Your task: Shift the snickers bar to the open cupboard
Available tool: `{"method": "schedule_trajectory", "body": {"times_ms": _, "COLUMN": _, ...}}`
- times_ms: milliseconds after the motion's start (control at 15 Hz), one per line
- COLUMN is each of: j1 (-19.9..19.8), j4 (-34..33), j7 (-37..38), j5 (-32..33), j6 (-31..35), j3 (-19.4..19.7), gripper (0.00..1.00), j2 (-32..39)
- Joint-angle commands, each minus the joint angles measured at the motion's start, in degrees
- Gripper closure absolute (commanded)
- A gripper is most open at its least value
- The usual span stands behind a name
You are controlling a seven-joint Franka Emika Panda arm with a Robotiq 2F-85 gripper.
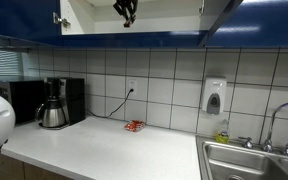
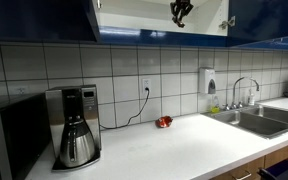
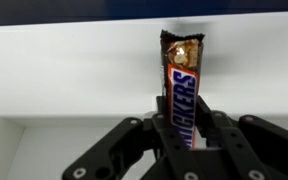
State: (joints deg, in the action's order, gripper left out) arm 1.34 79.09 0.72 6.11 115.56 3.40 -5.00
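I should use my gripper to set the snickers bar down inside the open cupboard [image 1: 131, 24], just above the cupboard's dark blue bottom trim. The bar is now only a little above the bottom of the cupboard.
In the wrist view my gripper [image 3: 184, 125] is shut on the snickers bar [image 3: 184, 75], a slim brown wrapped bar with blue "SNICKERS" lettering that sticks up out of the jaws against the white cupboard interior. In both exterior views the gripper [image 1: 126, 11] [image 2: 181, 11] is low down inside the open cupboard [image 1: 164, 15] [image 2: 134, 15], which has a white interior and glossy dark blue trim. The bar itself is only a small brown piece at the fingertips in the exterior views.
A coffee maker with a steel pot [image 1: 52, 108] [image 2: 76, 128] stands on the white counter [image 1: 114, 150] [image 2: 174, 150]. A red-orange packet [image 1: 135, 125] [image 2: 164, 122] lies by the tiled wall. A sink [image 1: 249, 160] [image 2: 259, 118] and a soap dispenser [image 1: 214, 96] are nearby.
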Motion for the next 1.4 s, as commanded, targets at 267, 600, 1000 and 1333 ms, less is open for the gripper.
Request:
{"method": "schedule_trajectory", "body": {"times_ms": 267, "j1": 0.1, "j4": -10.5, "j7": 3.2, "j5": 2.5, "j6": -3.1, "j3": -0.1, "gripper": 0.92, "j2": 8.6}}
{"method": "schedule_trajectory", "body": {"times_ms": 600, "j1": 0.2, "j4": -14.7, "j7": 3.6, "j5": 2.5, "j6": -4.4, "j3": 0.2, "gripper": 0.92, "j2": 12.6}}
{"method": "schedule_trajectory", "body": {"times_ms": 1000, "j1": 0.3, "j4": -19.2, "j7": 4.8, "j5": 2.6, "j6": -6.5, "j3": 0.5, "gripper": 0.36, "j2": 16.4}}
{"method": "schedule_trajectory", "body": {"times_ms": 1333, "j1": 0.2, "j4": -21.0, "j7": 5.4, "j5": 2.5, "j6": -7.5, "j3": 0.8, "gripper": 0.01, "j2": 18.0}}
